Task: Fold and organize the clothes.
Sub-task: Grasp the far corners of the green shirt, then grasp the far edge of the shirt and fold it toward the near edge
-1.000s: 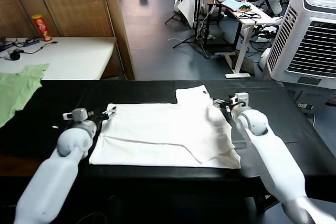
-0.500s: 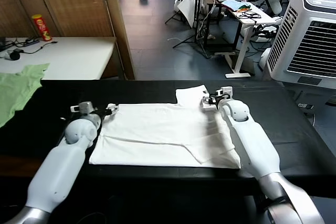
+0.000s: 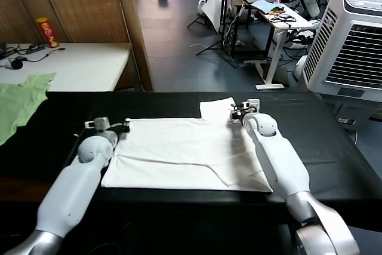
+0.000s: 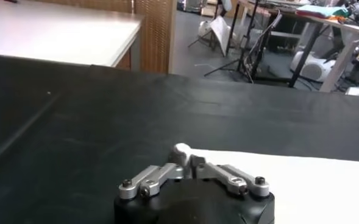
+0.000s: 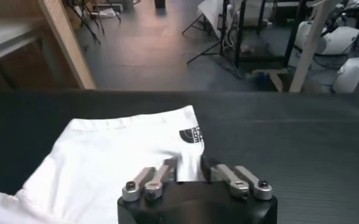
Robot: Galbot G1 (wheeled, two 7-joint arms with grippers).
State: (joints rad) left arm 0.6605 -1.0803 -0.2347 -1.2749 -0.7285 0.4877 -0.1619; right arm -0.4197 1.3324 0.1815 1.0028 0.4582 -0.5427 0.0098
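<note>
Next, my right gripper releases the white T-shirt's far edge on the T-shirt's near half (image 3: 256, 160), by its air cooler side.
The white T-shirt (image 3: 179, 147) lies flat on the black table (image 3: 334, 141), with one sleeve (image 3: 218, 108) sticking out at its far right. My left gripper (image 3: 124, 125) is at the shirt's far-left corner. In the left wrist view (image 4: 187, 159) its jaws are closed with a small lump of white cloth (image 4: 180, 148) at the tips. My right gripper (image 3: 236, 111) is at the sleeve. In the right wrist view (image 5: 189, 164) its fingers stand apart with white cloth between them, just short of the black logo (image 5: 191, 135).
A pale green garment (image 3: 18, 103) lies at the table's far-left end. Behind it stands a white table (image 3: 77, 64) with a red can (image 3: 46, 31). A large white air cooler (image 3: 352, 40) stands at the far right.
Both arms have stretched farther out. The right gripper has moved away and leftward onto the sleeve. The left gripper has edged farther along the shirt's corner. The shirt has barely shifted.
</note>
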